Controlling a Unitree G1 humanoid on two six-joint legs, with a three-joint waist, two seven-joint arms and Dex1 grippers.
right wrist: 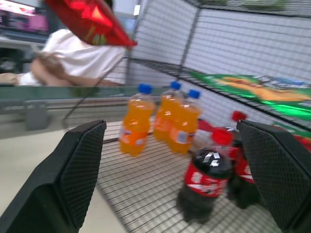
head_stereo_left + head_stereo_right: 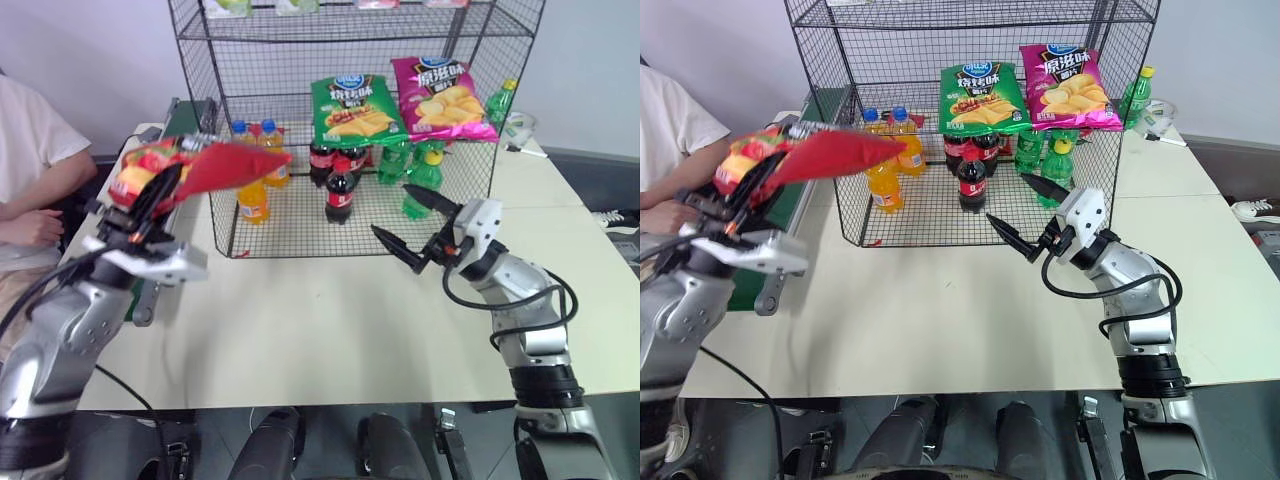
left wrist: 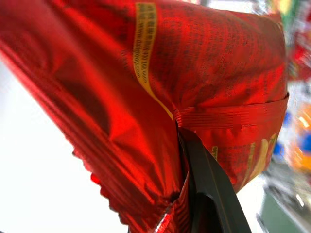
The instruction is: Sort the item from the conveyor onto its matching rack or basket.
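Note:
My left gripper needs to let go of the red crisp bag on the rack's middle shelf [image 2: 246, 113] next to the green crisp bag.
The item, a red crisp bag [image 2: 215, 165], hangs in the air at the left, in front of the rack's left corner. My left gripper [image 2: 160, 195] is shut on its lower end. In the left wrist view one black finger [image 3: 209, 184] presses into the bag's red foil [image 3: 146, 97]. Behind the bag, the dark green conveyor [image 2: 828, 105] runs along the table's left side. The tall black wire rack [image 2: 230, 60] stands at the back of the table. My right gripper [image 2: 390, 208] is open and empty just before the rack's bottom tier, pointing at the bottles.
Green [image 2: 352, 108] and magenta [image 2: 440, 95] crisp bags lie on the rack's middle shelf. Orange [image 2: 254, 200], cola [image 2: 340, 190] and green [image 2: 425, 170] bottles stand on the bottom tier. A person in a white shirt [image 2: 30, 150] sits at the left. The cream table [image 2: 330, 320] stretches in front.

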